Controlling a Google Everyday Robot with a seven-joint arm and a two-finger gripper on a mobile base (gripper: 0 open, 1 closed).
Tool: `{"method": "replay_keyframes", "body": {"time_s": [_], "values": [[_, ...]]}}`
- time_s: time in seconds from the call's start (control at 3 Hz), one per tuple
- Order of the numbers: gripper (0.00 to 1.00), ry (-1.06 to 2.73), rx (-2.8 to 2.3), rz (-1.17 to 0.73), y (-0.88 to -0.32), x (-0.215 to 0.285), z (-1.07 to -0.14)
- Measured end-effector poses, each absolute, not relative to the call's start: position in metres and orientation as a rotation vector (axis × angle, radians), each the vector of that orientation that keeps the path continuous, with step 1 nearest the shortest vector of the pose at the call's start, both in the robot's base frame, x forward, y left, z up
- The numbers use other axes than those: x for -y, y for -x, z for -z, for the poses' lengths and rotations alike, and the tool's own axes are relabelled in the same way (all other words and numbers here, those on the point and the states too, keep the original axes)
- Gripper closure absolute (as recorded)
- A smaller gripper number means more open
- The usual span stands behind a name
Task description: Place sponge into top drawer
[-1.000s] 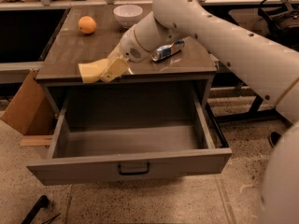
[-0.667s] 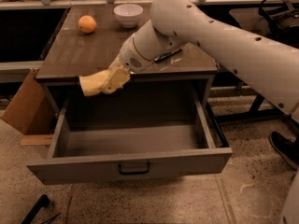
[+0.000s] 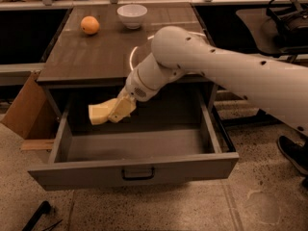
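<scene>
Next, I let go of the sponge with my gripper on the top drawer's bottom, near the counter's front edge (image 3: 117, 123), toward the cardboard box.
My gripper is holding the pale yellow sponge, its fingers closed on it. My gripper hangs over the left rear part of the open top drawer (image 3: 134, 170), a little above the drawer's floor. The drawer is pulled fully out, its grey front panel and dark pull handle (image 3: 138, 173) facing the camera. My white arm reaches in from the right and crosses the counter's front edge.
On the brown counter top (image 3: 96, 57) stand an orange (image 3: 90, 25) at the back left and a white bowl (image 3: 132, 15) behind the arm. A cardboard box (image 3: 24, 110) leans at the left of the cabinet. A shoe (image 3: 293, 153) shows at the right.
My gripper has moved off the counter's front edge, forward and down, so that it now hangs inside the drawer opening. My arm now hides the crushed can.
</scene>
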State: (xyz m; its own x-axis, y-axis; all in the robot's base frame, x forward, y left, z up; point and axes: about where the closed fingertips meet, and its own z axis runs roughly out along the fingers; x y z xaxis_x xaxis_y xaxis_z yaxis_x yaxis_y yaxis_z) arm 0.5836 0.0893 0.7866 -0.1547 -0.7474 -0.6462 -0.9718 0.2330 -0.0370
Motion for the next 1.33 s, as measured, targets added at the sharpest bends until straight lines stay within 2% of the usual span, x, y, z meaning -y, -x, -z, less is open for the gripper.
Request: {"method": "replay_keyframes", "body": {"time_s": [0.67,1.33], "values": [[1.0,1.462,-2.083,-0.488,-0.591,-0.084,-0.728],[1.0,1.453,-2.062,-0.452,-0.596,-0.082,-0.72]]}}
